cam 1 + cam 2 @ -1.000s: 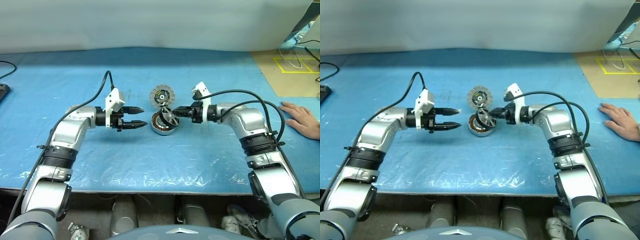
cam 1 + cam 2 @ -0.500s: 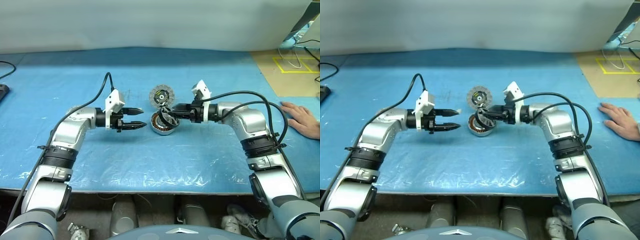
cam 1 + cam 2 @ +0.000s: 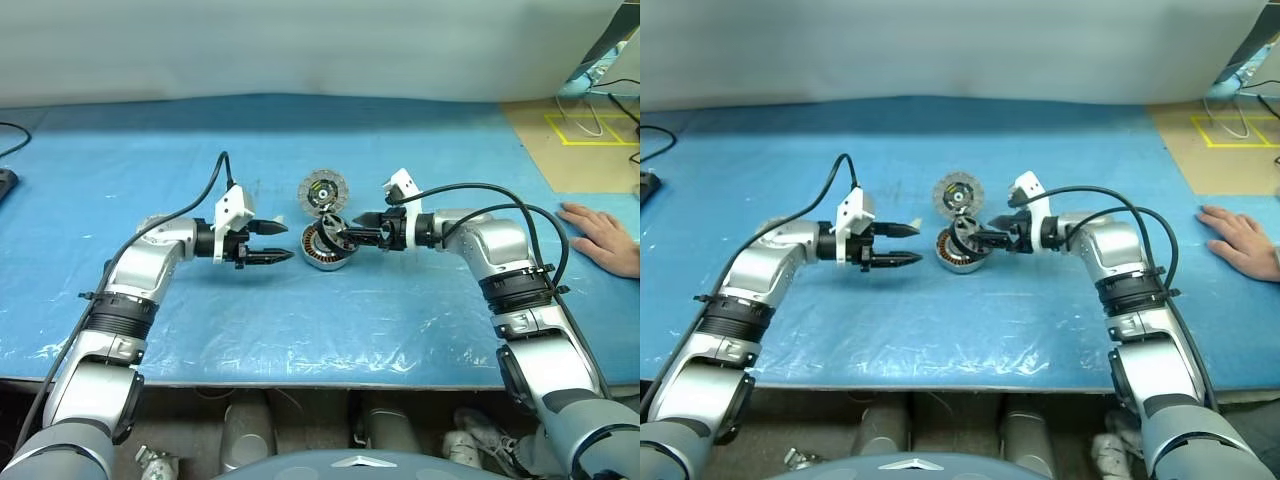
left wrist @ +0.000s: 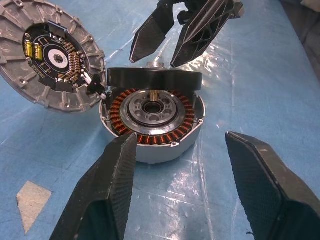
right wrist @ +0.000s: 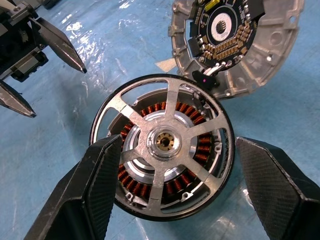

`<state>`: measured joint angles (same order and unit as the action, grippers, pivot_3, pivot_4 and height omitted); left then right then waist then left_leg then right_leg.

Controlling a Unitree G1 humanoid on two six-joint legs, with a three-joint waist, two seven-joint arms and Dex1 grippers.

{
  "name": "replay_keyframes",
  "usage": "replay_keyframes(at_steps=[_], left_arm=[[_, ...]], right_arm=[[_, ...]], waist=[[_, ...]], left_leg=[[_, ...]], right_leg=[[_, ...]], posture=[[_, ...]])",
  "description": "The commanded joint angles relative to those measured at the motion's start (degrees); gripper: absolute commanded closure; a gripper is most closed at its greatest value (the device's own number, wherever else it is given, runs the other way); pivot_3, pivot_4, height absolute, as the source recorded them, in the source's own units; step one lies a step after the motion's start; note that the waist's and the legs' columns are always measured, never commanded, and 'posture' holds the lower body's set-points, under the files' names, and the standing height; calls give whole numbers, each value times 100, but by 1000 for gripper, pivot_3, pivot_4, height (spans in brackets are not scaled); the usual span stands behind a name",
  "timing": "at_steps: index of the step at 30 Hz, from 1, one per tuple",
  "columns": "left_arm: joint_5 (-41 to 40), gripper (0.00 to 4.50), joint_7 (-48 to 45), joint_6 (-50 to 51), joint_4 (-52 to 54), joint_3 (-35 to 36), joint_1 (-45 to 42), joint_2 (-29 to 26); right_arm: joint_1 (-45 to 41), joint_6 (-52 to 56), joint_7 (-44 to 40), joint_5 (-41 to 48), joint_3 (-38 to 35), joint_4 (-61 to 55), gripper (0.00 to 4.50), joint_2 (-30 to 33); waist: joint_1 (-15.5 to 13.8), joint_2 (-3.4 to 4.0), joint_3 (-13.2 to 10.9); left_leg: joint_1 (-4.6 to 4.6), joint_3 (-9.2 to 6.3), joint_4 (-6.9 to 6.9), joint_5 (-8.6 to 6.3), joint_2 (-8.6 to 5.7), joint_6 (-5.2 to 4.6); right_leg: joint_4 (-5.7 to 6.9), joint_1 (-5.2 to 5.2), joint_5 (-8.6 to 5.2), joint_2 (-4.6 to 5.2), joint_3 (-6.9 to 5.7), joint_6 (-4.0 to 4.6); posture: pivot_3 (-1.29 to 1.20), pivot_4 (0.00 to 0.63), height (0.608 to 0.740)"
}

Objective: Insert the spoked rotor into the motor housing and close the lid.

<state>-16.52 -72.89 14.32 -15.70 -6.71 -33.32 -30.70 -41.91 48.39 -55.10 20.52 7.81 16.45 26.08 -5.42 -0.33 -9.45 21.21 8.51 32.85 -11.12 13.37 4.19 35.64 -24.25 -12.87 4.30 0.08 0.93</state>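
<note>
The spoked rotor is resting tilted on the motor housing's rim, so next my right gripper grabs the rotor's middle (image 5: 165, 141) and lifts it clear before putting it in.
The motor housing (image 4: 152, 122) sits on the blue sheet with its copper windings showing. The spoked rotor (image 5: 165, 142) leans tilted on the housing's rim, on the side nearest my right gripper, its dark rim (image 4: 155, 79) raised above the windings. My right gripper (image 3: 348, 234) is open, one finger (image 5: 85, 200) on each side of the rotor. My left gripper (image 3: 288, 243) hovers open just left of the housing with nothing between its fingers (image 4: 100, 200). The lid (image 3: 323, 190) leans just behind the housing, its circuit face (image 4: 50, 55) showing.
A person's hand (image 3: 605, 238) rests on the table at the far right. A cardboard patch with yellow tape (image 3: 590, 135) lies at the back right. A black cable end (image 3: 6, 182) is at the left edge. The blue sheet (image 3: 330, 330) stretches to the table's front edge.
My right gripper has opened and let go of the spoked rotor, which now leans on the housing. The left gripper has moved slightly toward the front, still open.
</note>
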Motion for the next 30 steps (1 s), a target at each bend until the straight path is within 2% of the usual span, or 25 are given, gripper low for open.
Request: replay_keyframes(at_steps=[1, 10, 19, 22, 24, 30], left_arm=[[-135, 1525, 63, 122, 186, 116, -52, -6], [-124, 1525, 107, 85, 179, 85, -87, 10], [-60, 1525, 90, -85, 47, 47, -90, 17], [-56, 1525, 85, -123, 9, 35, -107, 37], [-48, 1525, 78, -152, -27, 31, -117, 47], [-4, 1525, 43, -222, -108, 22, -121, 60]], right_arm=[[8, 162, 1, 180, 2, -544, 669, -100], [249, 47, 303, -69, 133, -513, 669, -209], [479, -211, 171, -91, 227, -748, 669, -46], [466, -245, 165, -44, 192, -746, 1238, -56], [448, -221, 164, -36, 182, -762, 1410, -45], [435, 39, 93, 192, 46, -847, 1410, -23]], waist=[[4, 0, 0], [1, 0, 0], [2, 0, 0], [2, 0, 0], [20, 0, 0], [12, 0, 0]], left_leg=[[0, 0, 0, 0, 0, 0], [-2, 1, -1, 0, 0, 0], [-5, 2, -1, 0, -1, 1], [-5, 2, -2, 0, -1, 1], [-7, 2, -1, 0, -1, 1], [-9, 3, 0, 0, -1, 1]], right_leg=[[0, -1, 0, 0, 0, 0], [0, -2, 0, 0, 1, 0], [1, -1, 0, 0, 4, 0], [0, -1, 0, 0, 4, 0], [1, 0, 0, 0, 4, 0], [0, 0, 0, -1, 8, 0]], posture=[[0, 150, 740], [0, 150, 740], [0, 150, 740], [0, 150, 740], [0, 150, 740], [0, 150, 740]])
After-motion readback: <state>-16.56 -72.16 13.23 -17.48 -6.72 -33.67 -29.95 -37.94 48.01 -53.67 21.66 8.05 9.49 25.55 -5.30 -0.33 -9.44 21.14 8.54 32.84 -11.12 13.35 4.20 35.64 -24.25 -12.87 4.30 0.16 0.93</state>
